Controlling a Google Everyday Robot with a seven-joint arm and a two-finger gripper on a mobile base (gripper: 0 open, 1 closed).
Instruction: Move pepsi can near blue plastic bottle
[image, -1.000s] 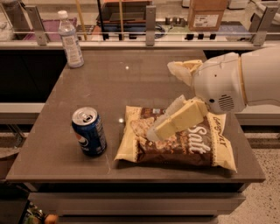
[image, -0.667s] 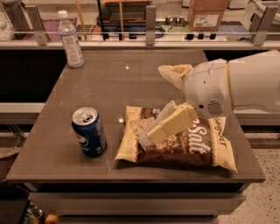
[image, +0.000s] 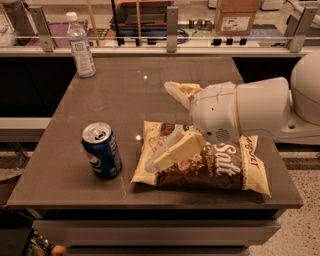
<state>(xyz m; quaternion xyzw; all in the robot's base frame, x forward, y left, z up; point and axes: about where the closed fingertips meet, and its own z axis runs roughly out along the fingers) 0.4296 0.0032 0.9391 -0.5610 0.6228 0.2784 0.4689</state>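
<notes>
My gripper is going to move to the pepsi can next, and there it will close around the can's upper half (image: 103, 150), just below the rim of the can.
The pepsi can (image: 102, 151) stands upright near the front left of the grey table (image: 125, 95). The clear plastic bottle (image: 81, 46) stands upright at the table's far left corner, well apart from the can. My gripper (image: 162, 127) hangs over the table's middle, above the chip bag and to the right of the can. Its two cream fingers are spread apart and hold nothing: one finger (image: 172, 152) points down-left toward the can, the other (image: 176, 91) points back-left. The white arm reaches in from the right.
A brown and cream chip bag (image: 210, 167) lies flat at the front right, partly under the gripper. A rail with posts (image: 172, 30) runs behind the table. A cardboard box (image: 235, 17) sits beyond it.
The arm and gripper have moved left across the chip bag, closer to the can. The can and bottle have not moved.
</notes>
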